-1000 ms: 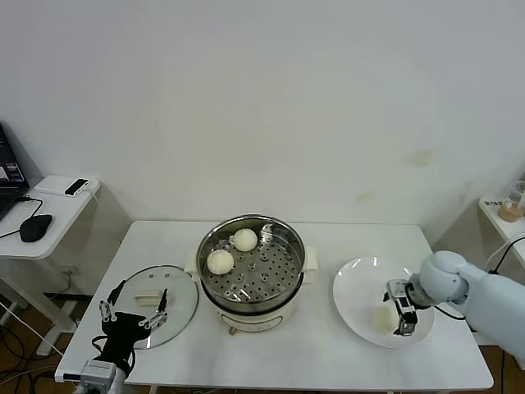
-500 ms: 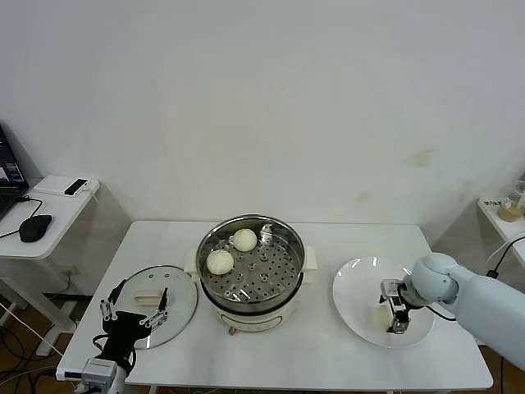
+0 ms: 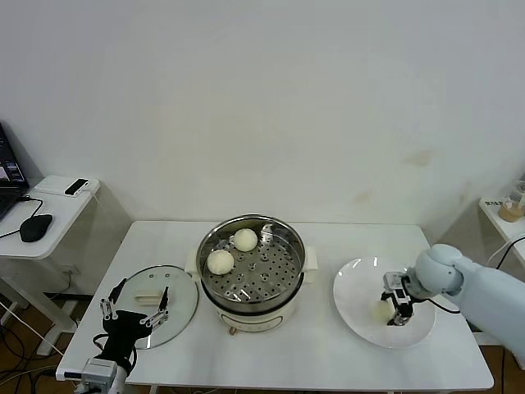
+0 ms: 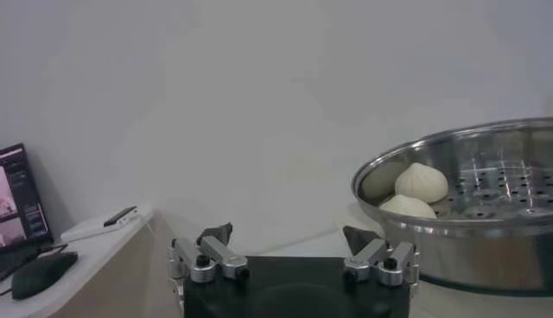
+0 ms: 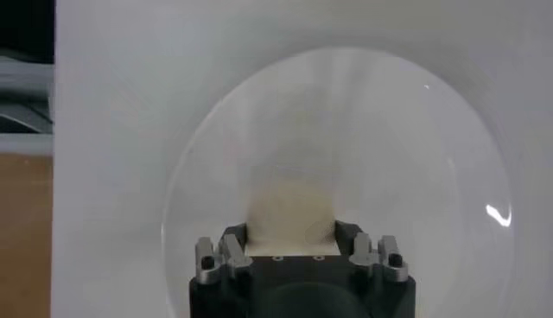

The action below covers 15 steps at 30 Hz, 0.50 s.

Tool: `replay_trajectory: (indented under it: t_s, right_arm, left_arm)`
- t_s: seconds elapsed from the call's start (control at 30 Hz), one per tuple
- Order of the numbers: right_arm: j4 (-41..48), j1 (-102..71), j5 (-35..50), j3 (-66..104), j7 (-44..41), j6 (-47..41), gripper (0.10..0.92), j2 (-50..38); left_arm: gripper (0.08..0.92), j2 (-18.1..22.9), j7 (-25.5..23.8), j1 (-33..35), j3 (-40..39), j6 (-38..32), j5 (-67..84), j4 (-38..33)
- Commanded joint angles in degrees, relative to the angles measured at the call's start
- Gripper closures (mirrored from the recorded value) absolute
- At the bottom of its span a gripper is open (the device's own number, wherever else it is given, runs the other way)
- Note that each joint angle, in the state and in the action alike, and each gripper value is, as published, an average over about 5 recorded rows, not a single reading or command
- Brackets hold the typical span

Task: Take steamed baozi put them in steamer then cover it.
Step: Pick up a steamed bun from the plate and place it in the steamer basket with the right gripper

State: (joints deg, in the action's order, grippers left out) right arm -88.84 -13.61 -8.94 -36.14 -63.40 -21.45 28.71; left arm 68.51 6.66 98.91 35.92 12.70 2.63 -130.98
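My right gripper should release its baozi, still held low over the plate, in the steamer [image 3: 247, 286], between the baozi already there and the front rim.
On the white plate [image 3: 354, 289] at the right lie two baozi, one hidden [image 3: 381, 311] under my right gripper [image 3: 396, 309], which is shut on the other. The right wrist view shows that baozi [image 5: 289, 207] pinched between both fingers of the gripper [image 5: 290, 231], low over the plate [image 5: 397, 147]. The steamer [image 3: 246, 310] stands mid-table holding two baozi [image 3: 220, 262] [image 3: 245, 240], seen too in the left wrist view as the steamer [image 4: 484, 233] with baozi [image 4: 421, 182]. The cover [image 3: 176, 305] lies flat left of the steamer. My left gripper [image 3: 133, 305] hovers open at the cover's near edge, nothing between its fingers [image 4: 220, 235].
A side table [image 3: 57, 205] at the far left carries a mouse [image 3: 35, 227], a laptop edge and a small device. A shelf with a cup [image 3: 510, 211] is at the far right. The white table's front edge [image 3: 287, 384] runs close below the plate and cover.
The right gripper's fingers have closed in on the baozi on the plate, and the wrist shifted slightly toward the back. The left arm has not moved.
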Motion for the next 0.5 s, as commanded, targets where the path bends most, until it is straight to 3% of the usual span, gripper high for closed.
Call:
replay_trajectory:
  t_s: [0.03, 0.5]
  right_arm:
    - [-0.24, 13.01, 4.21, -3.25, -4.39, 2.13, 0.397, -0.82]
    - [2.00, 39.10, 15.62, -14.23, -1.34, -0.68, 0.389, 13.78]
  left_arm:
    - [0.177, -0.23, -0.03, 0.09, -0.05, -0.10, 0.11, -0.05]
    - [0.177, -0.50, 0.06, 0.80, 0.16, -0.21, 0.03, -0.63]
